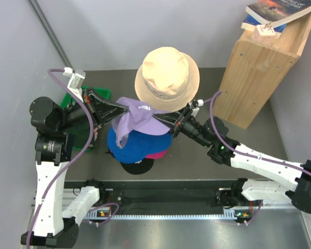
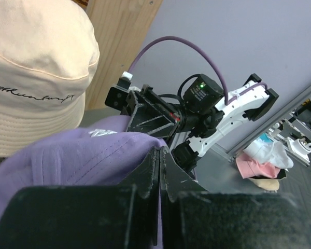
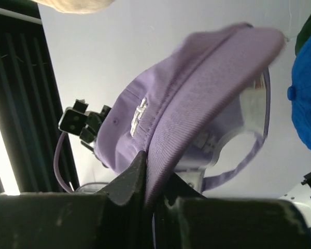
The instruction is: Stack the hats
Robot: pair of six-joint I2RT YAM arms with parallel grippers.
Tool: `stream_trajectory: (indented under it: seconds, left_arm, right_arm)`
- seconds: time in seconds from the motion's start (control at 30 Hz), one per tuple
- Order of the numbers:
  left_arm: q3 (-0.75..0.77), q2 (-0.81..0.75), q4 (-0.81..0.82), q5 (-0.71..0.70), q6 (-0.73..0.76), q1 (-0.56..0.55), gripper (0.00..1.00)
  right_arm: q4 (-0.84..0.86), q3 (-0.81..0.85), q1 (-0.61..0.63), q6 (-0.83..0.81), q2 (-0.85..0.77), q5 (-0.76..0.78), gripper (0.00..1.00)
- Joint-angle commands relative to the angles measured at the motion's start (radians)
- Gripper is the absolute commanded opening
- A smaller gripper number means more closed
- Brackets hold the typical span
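My right gripper is going to set the lavender cap down on top of the blue cap (image 1: 142, 138) in the pile.
A lavender cap (image 1: 135, 116) with a white logo hangs stretched between both grippers, above a pile of hats. My left gripper (image 1: 125, 110) is shut on its left edge; in the left wrist view the jaws (image 2: 163, 153) pinch the purple cloth (image 2: 83, 155). My right gripper (image 1: 159, 118) is shut on the cap's right side, and in the right wrist view its fingers (image 3: 150, 166) clamp the lavender fabric (image 3: 197, 88). Below lie a blue cap (image 1: 140, 148), a magenta cap (image 1: 159, 154) peeking out at the right, and a black cap (image 1: 137, 167) at the bottom.
A cream bucket hat (image 1: 167, 72) stands raised just behind the pile. A tall wooden box (image 1: 259, 72) with books (image 1: 277, 10) on top is at the back right. A green object (image 1: 68, 99) lies behind the left arm. Grey walls close in on both sides.
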Motion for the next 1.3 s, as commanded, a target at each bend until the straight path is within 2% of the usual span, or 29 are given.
stream_trajectory:
  seconds: [0.0,0.03,0.07,0.1,0.13,0.17,0.2,0.27,0.3,0.37,0.4,0.43,0.53,0.73,0.9,1.03,1.27]
  left_arm:
    - [0.032,0.003,-0.065,-0.050,0.108,-0.002,0.00]
    - [0.049,0.006,-0.086,-0.064,0.128,-0.002,0.04]
    - [0.057,0.009,-0.143,-0.102,0.151,-0.002,0.14]
    - [0.068,0.011,-0.173,-0.139,0.209,-0.002,0.29]
    - [0.093,0.009,-0.212,-0.182,0.245,-0.002,0.56]
    - [0.110,0.009,-0.277,-0.231,0.281,-0.002,0.68]
    - [0.127,0.006,-0.310,-0.380,0.339,-0.002,0.76]
    - [0.169,-0.007,-0.341,-0.560,0.374,-0.002,0.90]
    - [0.178,-0.011,-0.352,-0.733,0.378,-0.002,0.94]
    - [0.186,-0.024,-0.355,-0.919,0.372,-0.002,0.99]
    - [0.186,-0.027,-0.365,-1.011,0.350,-0.002,0.99]
    - [0.186,-0.029,-0.381,-1.222,0.334,0.000,0.99]
    - [0.192,-0.027,-0.413,-1.452,0.273,-0.002,0.99]
    - [0.161,-0.061,-0.321,-1.495,0.259,-0.002,0.99]
    - [0.167,-0.061,-0.321,-1.509,0.266,-0.002,0.99]
    - [0.161,-0.049,-0.327,-1.492,0.256,-0.002,0.99]
    - [0.134,-0.034,-0.329,-1.463,0.239,-0.002,0.99]
  right_arm:
    - [-0.029,0.045,0.016,-0.053,-0.055,-0.002,0.00]
    - [-0.034,0.042,0.016,-0.056,-0.063,0.009,0.00]
    - [-0.043,0.039,0.016,-0.061,-0.069,0.013,0.00]
    - [-0.052,0.038,0.016,-0.078,-0.086,0.017,0.00]
    - [-0.061,0.041,0.016,-0.088,-0.095,0.017,0.00]
    - [-0.085,0.050,0.016,-0.101,-0.101,0.017,0.00]
    - [-0.098,0.058,0.018,-0.131,-0.117,0.042,0.00]
    - [-0.171,0.096,0.015,-0.174,-0.129,0.050,0.00]
    - [-0.203,0.117,0.015,-0.232,-0.137,0.053,0.00]
    - [-0.271,0.177,0.015,-0.285,-0.137,0.064,0.00]
    - [-0.297,0.199,0.015,-0.336,-0.128,0.064,0.00]
    - [-0.310,0.220,0.015,-0.364,-0.117,0.060,0.00]
    - [-0.324,0.314,0.015,-0.458,-0.057,0.026,0.00]
    - [-0.200,0.418,0.016,-0.500,0.107,-0.117,0.00]
    - [-0.155,0.495,0.027,-0.558,0.227,-0.177,0.00]
    - [-0.135,0.496,0.033,-0.604,0.277,-0.206,0.00]
    - [-0.101,0.403,0.030,-0.633,0.314,-0.232,0.00]
